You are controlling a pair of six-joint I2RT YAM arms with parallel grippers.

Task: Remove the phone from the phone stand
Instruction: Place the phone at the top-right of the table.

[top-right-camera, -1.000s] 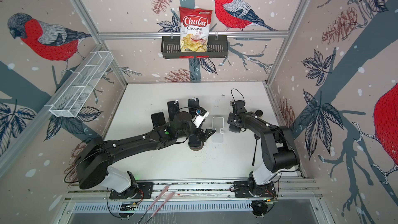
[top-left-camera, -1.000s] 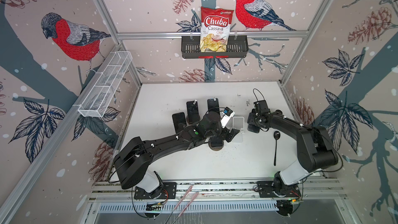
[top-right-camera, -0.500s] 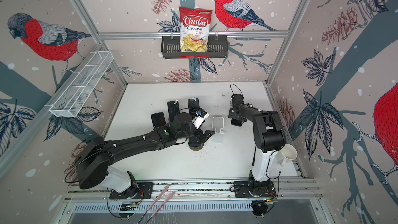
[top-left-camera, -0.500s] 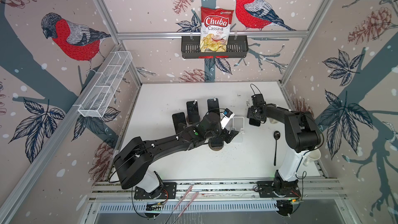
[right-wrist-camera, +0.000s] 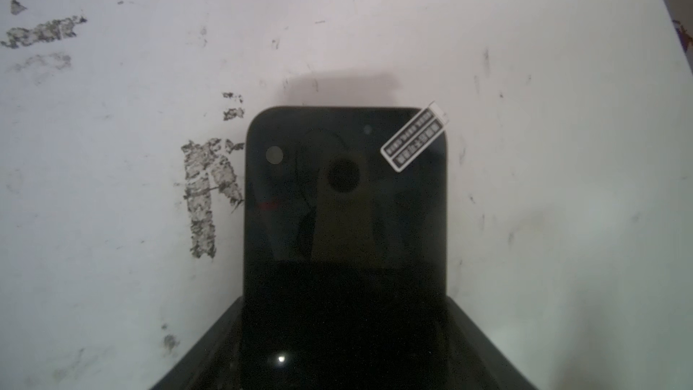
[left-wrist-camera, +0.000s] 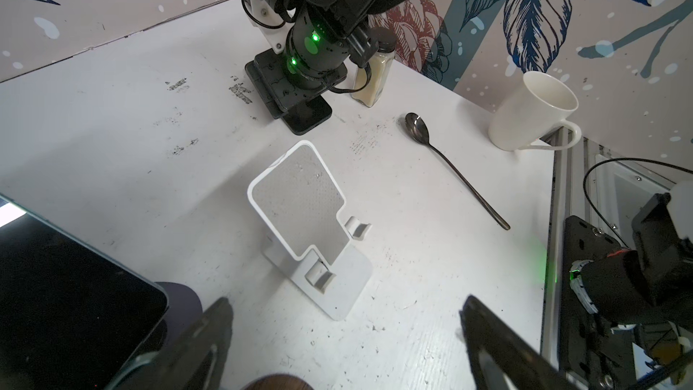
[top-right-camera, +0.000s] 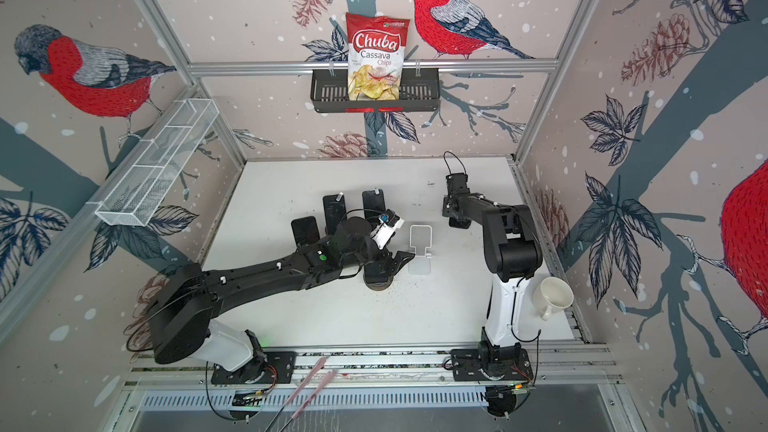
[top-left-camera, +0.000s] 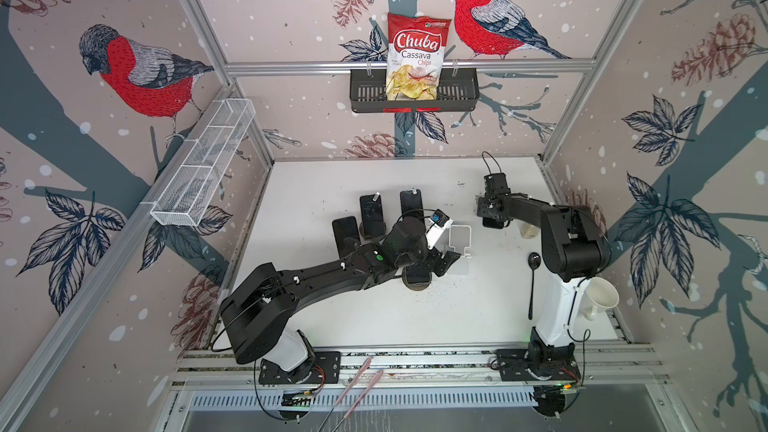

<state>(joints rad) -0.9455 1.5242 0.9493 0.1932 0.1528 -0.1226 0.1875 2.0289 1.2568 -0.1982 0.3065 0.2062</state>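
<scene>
The black phone will go down from my right gripper onto the bare tabletop [top-left-camera: 487,207] [right-wrist-camera: 304,270] between the phone stand and the spice jar.
The white phone stand [top-left-camera: 459,243] [top-right-camera: 419,243] [left-wrist-camera: 303,215] stands with nothing on it in the middle of the table. A black phone [right-wrist-camera: 345,200] with a small white sticker sits between the jaws of my right gripper [right-wrist-camera: 345,332], which is shut on it. In both top views that gripper [top-left-camera: 490,218] [top-right-camera: 457,218] is to the right of the stand. The phone [left-wrist-camera: 307,121] lies flat, close to the tabletop. My left gripper [left-wrist-camera: 347,313] [top-left-camera: 446,261] is open and holds nothing, just left of the stand.
Three dark phones [top-left-camera: 371,211] stand on holders left of the stand, and another [left-wrist-camera: 67,294] rests on a round wooden base under my left wrist. A spoon [top-left-camera: 533,280], a white mug [top-left-camera: 600,297] and a spice jar [left-wrist-camera: 373,76] are on the right.
My right arm has reached further back, its elbow swinging to the left and back. Its gripper, with the phone, has stayed right of the stand and shifted slightly back. The left arm has not moved.
</scene>
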